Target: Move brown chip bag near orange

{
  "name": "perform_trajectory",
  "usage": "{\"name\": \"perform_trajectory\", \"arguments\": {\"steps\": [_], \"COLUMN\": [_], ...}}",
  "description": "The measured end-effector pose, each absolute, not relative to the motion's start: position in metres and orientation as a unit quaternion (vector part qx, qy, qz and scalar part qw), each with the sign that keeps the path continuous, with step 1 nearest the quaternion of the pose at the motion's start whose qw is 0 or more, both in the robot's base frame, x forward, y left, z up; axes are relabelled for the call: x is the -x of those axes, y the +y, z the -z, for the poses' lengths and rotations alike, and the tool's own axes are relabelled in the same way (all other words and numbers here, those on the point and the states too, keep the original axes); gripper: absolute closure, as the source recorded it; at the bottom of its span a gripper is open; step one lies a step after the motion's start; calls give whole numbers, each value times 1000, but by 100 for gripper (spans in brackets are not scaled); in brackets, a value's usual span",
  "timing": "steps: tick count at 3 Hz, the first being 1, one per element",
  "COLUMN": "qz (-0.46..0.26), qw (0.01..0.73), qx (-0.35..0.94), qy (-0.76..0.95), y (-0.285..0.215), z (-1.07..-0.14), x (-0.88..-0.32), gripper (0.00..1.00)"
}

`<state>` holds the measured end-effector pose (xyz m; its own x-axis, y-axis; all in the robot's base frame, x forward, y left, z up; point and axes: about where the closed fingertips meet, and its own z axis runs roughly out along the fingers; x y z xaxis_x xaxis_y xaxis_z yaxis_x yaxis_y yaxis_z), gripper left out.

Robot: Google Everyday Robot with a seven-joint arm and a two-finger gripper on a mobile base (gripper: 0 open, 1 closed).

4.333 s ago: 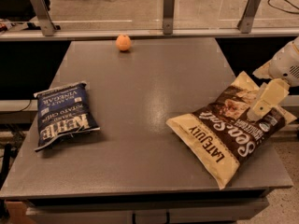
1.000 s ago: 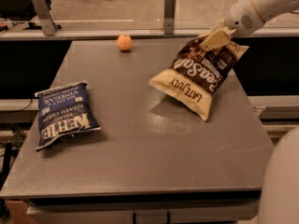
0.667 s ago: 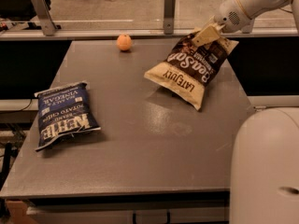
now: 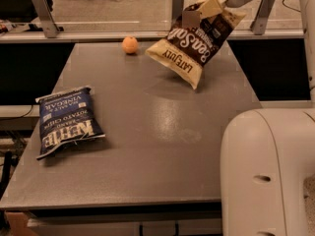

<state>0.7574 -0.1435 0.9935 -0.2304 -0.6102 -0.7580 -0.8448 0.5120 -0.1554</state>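
I will let go of the brown chip bag, which hangs tilted above the table now, on the grey table's far edge [image 4: 181, 49], next to the orange.
The brown chip bag [image 4: 196, 42], dark brown and cream with "Sea Salt" and "LATE JULY" lettering, hangs tilted in the air above the far right part of the grey table [image 4: 147, 132]. My gripper [image 4: 210, 6] is shut on the bag's top edge, near the top of the camera view. The orange [image 4: 130, 44] sits on the table near the far edge, just left of the bag's lower corner and apart from it.
A dark blue Kettle chip bag [image 4: 67, 120] lies flat at the table's left side. My white arm housing [image 4: 268, 171] fills the lower right of the view. Metal rail posts [image 4: 43, 14] stand behind the table's far edge.
The gripper has carried the brown chip bag up off the table's right front and leftward toward the far edge, closer to the orange. The arm housing has come into view in the lower right.
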Motion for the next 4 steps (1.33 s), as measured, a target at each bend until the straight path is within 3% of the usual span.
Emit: {"name": "perform_trajectory", "arguments": {"steps": [2,4], "qz": [-120,-124], "qw": [475,466], "qx": [405,317], "qy": [772,817], "y": [-151,-145], "z": [-1027,-990], "x": [-792,-817], "gripper": [100,100]}}
